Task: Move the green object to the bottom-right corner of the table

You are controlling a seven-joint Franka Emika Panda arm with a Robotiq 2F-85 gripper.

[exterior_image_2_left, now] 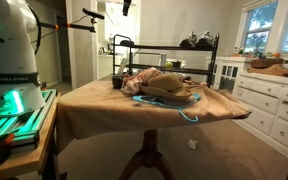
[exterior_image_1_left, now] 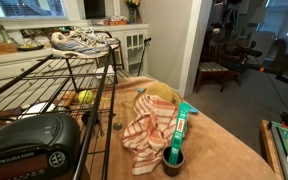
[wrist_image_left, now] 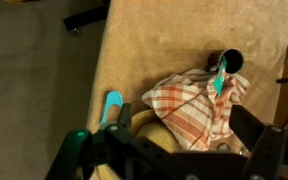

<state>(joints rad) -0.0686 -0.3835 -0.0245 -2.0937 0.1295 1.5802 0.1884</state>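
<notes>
The upper end of the green object (exterior_image_1_left: 184, 108) (wrist_image_left: 217, 89) sticks up out of the small dark cup, and my gripper needs to close on it.
The green object (exterior_image_1_left: 180, 130) is a long flat stick that stands tilted with its lower end in a small dark cup (exterior_image_1_left: 173, 160), resting against a red-and-white striped cloth (exterior_image_1_left: 149, 130) on the wooden table (exterior_image_1_left: 224, 140). In the wrist view the stick (wrist_image_left: 218, 78) and cup (wrist_image_left: 231, 60) lie to the upper right, beyond the cloth (wrist_image_left: 196, 105). My gripper (wrist_image_left: 169, 160) is open and empty, high above the table, its dark fingers framing the bottom of the wrist view. It is well apart from the stick.
A tan rounded object (wrist_image_left: 154, 130) lies under the cloth, with a turquoise item (wrist_image_left: 112, 105) beside it. A black wire rack (exterior_image_1_left: 54, 90) with shoes stands along one table side. The table edge (wrist_image_left: 102, 70) drops to dark floor. The robot base (exterior_image_2_left: 5, 96) stands beside the table (exterior_image_2_left: 104, 112).
</notes>
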